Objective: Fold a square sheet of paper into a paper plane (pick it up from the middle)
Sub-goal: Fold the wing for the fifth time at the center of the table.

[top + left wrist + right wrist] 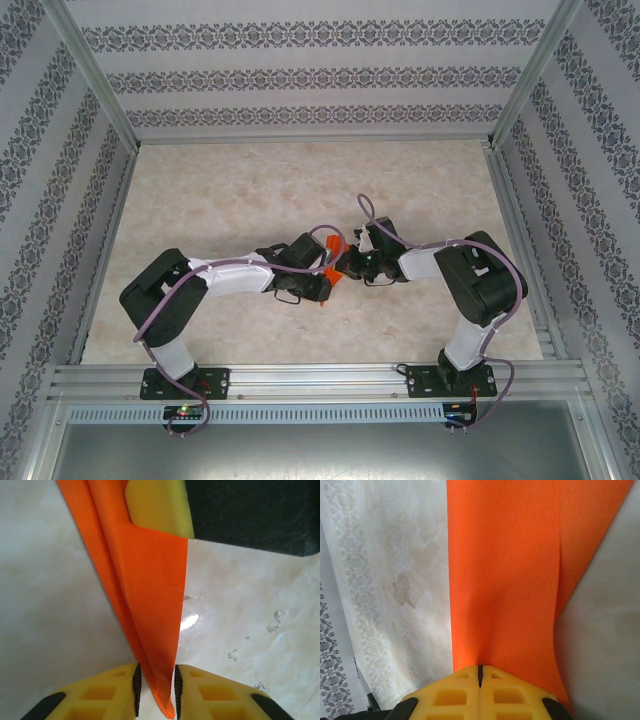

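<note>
My right gripper's closed fingers are resting on the paper's broad flap, away from its loose edge, so I need to open them, move across and pinch that loose edge (pixel 555 622).
The bright orange square sheet of paper (pixel 335 245) hangs above the table's middle between both grippers, folded into long layers that taper to a point, much like a paper plane. In the left wrist view the folded paper (pixel 150 580) runs down between my left gripper (pixel 156 690), whose jaws stand narrowly apart around its pointed end. Its edges brush the black pads (pixel 136 685). My right gripper (pixel 480 672) is shut on the paper (pixel 505 570), which spreads away from its closed fingers. A yellow finger of the right gripper (pixel 157 505) clamps the paper's far end. Seen from above, left gripper (pixel 326 268) and right gripper (pixel 346 264) nearly touch.
The marbled table (pixel 250 190) is bounded by aluminium rails (pixel 300 375) at the front and sides, with patterned walls behind. The right arm's black body (pixel 250 510) sits close beyond the paper in the left wrist view.
</note>
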Controlling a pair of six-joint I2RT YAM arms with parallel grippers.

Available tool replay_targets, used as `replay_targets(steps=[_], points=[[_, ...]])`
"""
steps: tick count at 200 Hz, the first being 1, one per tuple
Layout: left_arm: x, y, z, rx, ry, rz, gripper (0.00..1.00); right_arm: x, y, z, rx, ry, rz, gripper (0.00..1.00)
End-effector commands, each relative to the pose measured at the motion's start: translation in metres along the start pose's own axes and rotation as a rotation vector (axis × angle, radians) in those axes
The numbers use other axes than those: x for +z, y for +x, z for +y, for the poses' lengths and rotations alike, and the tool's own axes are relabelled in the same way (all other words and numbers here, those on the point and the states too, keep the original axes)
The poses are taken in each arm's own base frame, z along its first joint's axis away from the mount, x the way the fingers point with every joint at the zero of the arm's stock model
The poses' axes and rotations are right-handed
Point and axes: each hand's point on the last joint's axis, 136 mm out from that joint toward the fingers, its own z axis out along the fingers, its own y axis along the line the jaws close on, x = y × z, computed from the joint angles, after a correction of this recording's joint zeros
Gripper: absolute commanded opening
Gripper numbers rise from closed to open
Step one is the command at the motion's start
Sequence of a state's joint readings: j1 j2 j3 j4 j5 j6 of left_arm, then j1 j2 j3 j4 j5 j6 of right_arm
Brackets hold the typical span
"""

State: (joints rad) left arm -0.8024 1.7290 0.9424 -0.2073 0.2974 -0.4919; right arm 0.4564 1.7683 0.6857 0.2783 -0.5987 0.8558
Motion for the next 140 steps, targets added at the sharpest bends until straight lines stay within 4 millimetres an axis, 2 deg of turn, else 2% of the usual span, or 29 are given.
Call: replay_targets(steps=[1, 73, 140], points=[[0.002, -0.009, -0.006, -0.016, 0.047, -0.024, 0.25, 0.002, 0.008, -0.015, 0.004, 0.074, 0.015, 0.03], [0.013, -0.002, -0.001, -0.012, 0.035, 0.018, 0.17, 0.002, 0.009, -0.018, 0.005, 0.086, 0.018, 0.02], [0.019, 0.008, 0.006, -0.005, 0.017, 0.048, 0.16, 0.003, 0.010, -0.021, 0.007, 0.092, 0.019, 0.02]])
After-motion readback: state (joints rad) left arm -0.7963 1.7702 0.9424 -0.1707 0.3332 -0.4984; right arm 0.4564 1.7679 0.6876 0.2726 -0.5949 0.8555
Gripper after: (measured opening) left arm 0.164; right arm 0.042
